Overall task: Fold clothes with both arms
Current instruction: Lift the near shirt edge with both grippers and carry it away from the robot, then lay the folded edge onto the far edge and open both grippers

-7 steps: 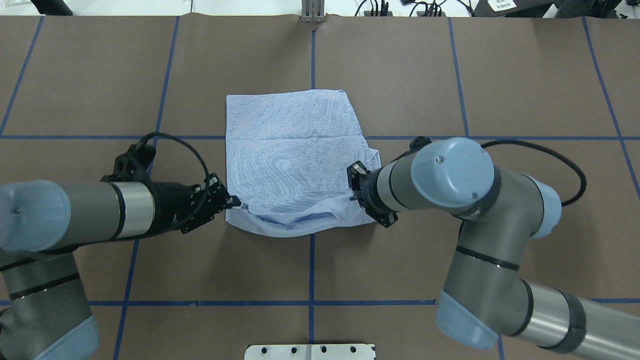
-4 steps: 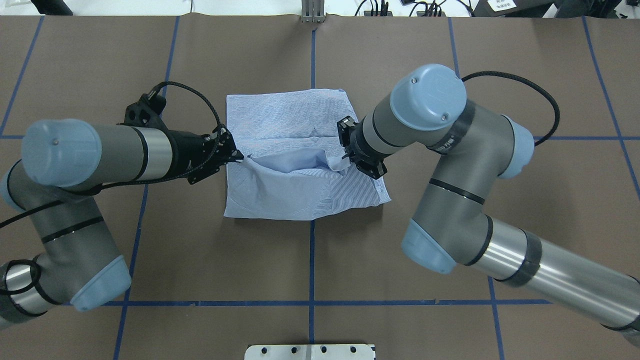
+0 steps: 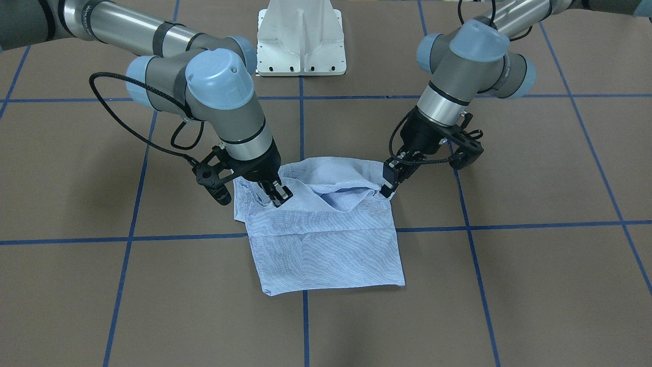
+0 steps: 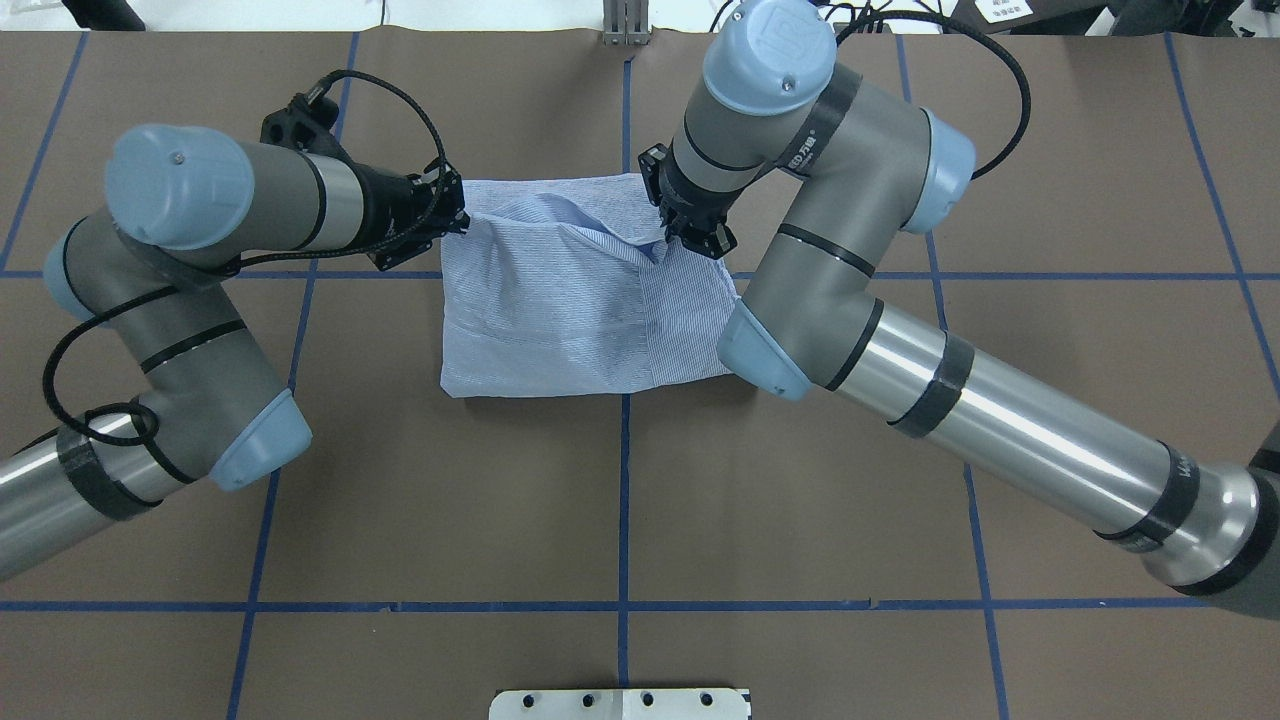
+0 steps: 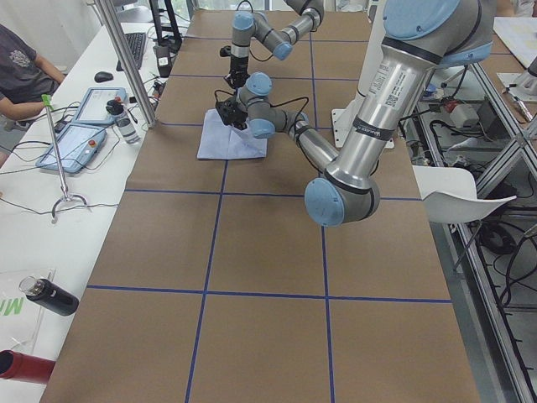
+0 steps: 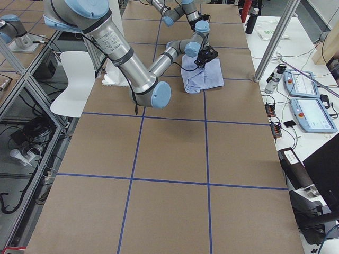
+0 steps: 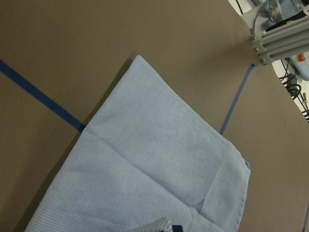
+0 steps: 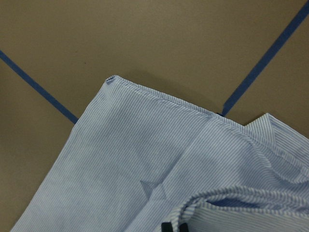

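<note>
Next, my left gripper releases the lifted edge of the cloth just past its nearest flat corner point(image 3: 395, 300) point(image 7: 157, 46), away from the white pedestal base.
The light-blue striped shirt point(image 4: 560, 310) lies as a folded rectangle on the brown table, also seen from the front point(image 3: 326, 250). Its lifted edge is held up over the far half and sags between the two arms. My left gripper point(image 4: 463, 222) is shut on the left end of that edge; in the front view it is on the right point(image 3: 387, 188). My right gripper point(image 4: 668, 238) is shut on the other end point(image 3: 279, 196). Both wrist views look down on flat shirt cloth point(image 7: 154, 159) point(image 8: 135, 159), with a pinched hem at each bottom edge.
Blue tape lines point(image 4: 623, 500) cross the brown table cover. The white pedestal base point(image 3: 300, 41) stands on the robot's side. An aluminium post point(image 4: 625, 28) stands at the far edge. Side benches carry tablets point(image 5: 80, 134) and bottles; a seated person point(image 5: 21, 67) is beside one.
Both arms have carried the shirt's near edge up and away from the robot, from the near side over to the far half, folding the cloth over itself.
</note>
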Robot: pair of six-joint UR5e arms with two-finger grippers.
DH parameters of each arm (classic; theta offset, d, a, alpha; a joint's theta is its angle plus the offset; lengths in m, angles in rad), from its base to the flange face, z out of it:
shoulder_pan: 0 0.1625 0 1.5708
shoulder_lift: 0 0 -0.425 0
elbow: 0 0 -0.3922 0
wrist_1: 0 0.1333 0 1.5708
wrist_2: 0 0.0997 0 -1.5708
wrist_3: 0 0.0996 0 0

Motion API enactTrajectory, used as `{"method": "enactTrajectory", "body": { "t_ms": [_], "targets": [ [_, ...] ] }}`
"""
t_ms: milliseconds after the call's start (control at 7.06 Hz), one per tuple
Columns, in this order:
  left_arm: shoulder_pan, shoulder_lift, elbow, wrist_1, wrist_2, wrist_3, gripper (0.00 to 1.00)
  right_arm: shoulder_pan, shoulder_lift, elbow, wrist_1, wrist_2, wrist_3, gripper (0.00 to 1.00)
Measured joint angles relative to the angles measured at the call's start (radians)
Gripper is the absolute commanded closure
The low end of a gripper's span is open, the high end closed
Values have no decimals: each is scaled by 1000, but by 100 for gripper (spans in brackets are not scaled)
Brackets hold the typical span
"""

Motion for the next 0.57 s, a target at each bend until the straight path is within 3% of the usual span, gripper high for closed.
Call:
{"method": "enactTrajectory", "body": {
  "t_ms": [566],
  "targets": [
    [-71,-109,137,-11,-25,38,100,62,69,-128,3,62,-74,100]
  ]
}}
